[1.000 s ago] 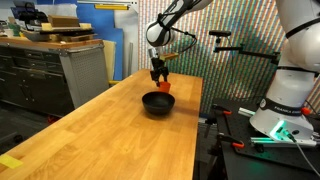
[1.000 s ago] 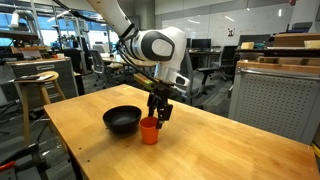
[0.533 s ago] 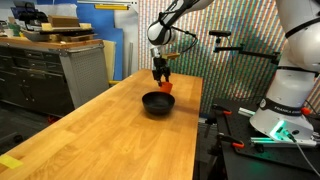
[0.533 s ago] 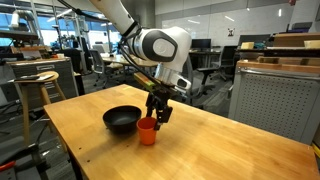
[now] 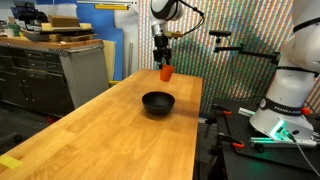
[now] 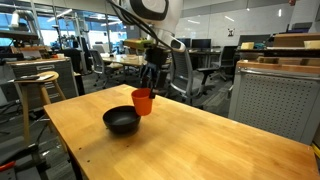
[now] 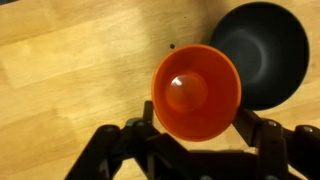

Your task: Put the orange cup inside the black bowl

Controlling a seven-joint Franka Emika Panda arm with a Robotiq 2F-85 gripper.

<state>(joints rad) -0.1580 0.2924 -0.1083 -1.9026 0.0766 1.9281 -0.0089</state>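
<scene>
My gripper needs to set the orange cup upright on the bottom of the black bowl (image 5: 157,101) (image 7: 261,61). It will let go of the cup there, close to the bowl's middle.
My gripper (image 5: 164,64) is shut on the orange cup (image 5: 166,72) and holds it upright in the air, well above the wooden table. The cup also shows in an exterior view (image 6: 143,101) and fills the middle of the wrist view (image 7: 196,91), its open mouth up, with a finger on each side. The black bowl (image 5: 158,103) sits empty on the table below the cup and slightly to its side; it shows in both exterior views (image 6: 122,122) and at the upper right of the wrist view (image 7: 262,50).
The long wooden table (image 5: 110,135) has an edge close beside the bowl. Grey cabinets (image 5: 50,70) with boxes stand beside it. A white robot base (image 5: 290,95) stands on the right. A stool (image 6: 38,85) and office desks are behind.
The gripper has lifted the orange cup from table height beside the bowl to well above the table, and shifted it toward the bowl.
</scene>
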